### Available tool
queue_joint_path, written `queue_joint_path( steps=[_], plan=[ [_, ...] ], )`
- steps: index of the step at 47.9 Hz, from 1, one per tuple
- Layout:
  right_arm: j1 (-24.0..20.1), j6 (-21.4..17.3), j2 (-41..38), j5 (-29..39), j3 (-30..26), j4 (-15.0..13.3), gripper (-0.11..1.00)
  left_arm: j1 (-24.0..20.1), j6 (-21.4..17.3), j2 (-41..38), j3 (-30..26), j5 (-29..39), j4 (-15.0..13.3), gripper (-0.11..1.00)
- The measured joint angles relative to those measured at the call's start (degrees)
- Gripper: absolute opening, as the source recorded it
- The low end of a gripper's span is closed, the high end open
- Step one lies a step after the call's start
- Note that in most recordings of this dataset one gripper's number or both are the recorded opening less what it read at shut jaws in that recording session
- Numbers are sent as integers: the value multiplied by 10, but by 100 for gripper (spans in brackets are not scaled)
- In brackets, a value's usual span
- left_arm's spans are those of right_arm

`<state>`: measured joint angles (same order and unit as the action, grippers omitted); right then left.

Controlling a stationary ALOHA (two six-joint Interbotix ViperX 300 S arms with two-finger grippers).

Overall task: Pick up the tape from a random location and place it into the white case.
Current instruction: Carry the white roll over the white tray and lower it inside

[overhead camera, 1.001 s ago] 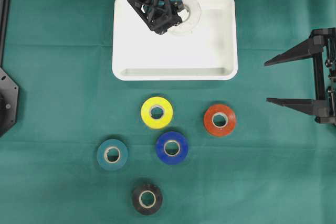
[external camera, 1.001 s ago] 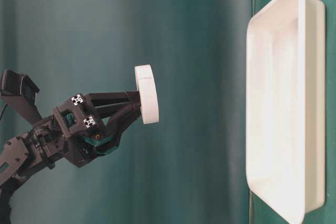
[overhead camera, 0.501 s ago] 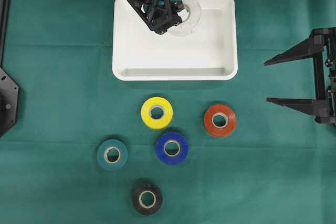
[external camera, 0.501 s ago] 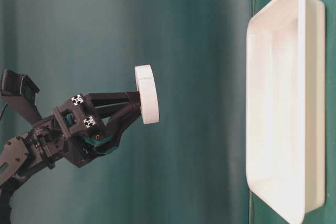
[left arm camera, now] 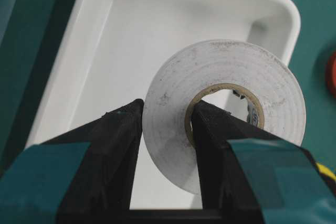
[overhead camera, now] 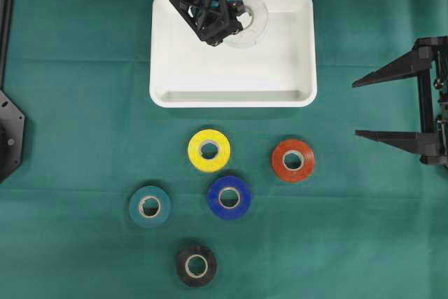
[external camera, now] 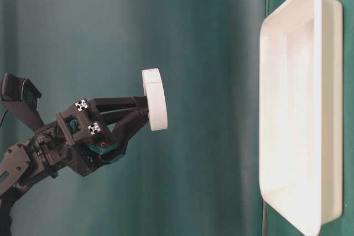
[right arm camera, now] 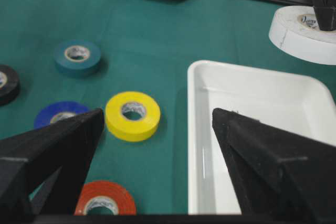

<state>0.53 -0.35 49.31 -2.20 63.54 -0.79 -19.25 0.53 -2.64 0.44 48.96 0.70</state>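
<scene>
The robot's left gripper needs to release the white tape roll on the middle of the white case's bottom (overhead camera: 227, 50) (left arm camera: 146, 102). The roll still hangs high above the case.
My left gripper (overhead camera: 234, 22) is shut on a white tape roll (overhead camera: 253, 17), one finger (left arm camera: 118, 135) outside the roll and the other through its cardboard core. The roll (left arm camera: 226, 82) hangs flat above the far part of the white case (overhead camera: 231, 99), well clear of its floor, as the table-level view shows with the tape (external camera: 155, 99) apart from the case (external camera: 264, 109). My right gripper (overhead camera: 360, 108) stands wide open at the right edge of the table, with nothing between its fingers. From its wrist view (right arm camera: 157, 113) it looks over the case rim (right arm camera: 195, 129).
Several other tape rolls lie flat on the green cloth in front of the case: yellow (overhead camera: 208, 150), red (overhead camera: 292, 160), blue (overhead camera: 229, 197), teal (overhead camera: 149, 206) and black (overhead camera: 195, 265). The left arm's base (overhead camera: 10, 138) sits at the left edge.
</scene>
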Motion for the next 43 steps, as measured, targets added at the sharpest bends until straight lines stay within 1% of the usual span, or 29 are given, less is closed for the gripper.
queue_joint_path(
  steps=[17, 25, 35, 43],
  plan=[
    [0, 0, 1, 0, -1, 0, 92, -2, 2, 0, 23, -10, 0, 25],
    [0, 0, 1, 0, -1, 0, 92, -11, 3, -6, 61, -49, 0, 25],
    [0, 0, 0, -1, -1, 0, 92, -28, 4, -35, 111, -106, -1, 25],
    [0, 1, -2, 0, -1, 0, 92, -38, 4, -53, 127, -142, -1, 25]
  ],
)
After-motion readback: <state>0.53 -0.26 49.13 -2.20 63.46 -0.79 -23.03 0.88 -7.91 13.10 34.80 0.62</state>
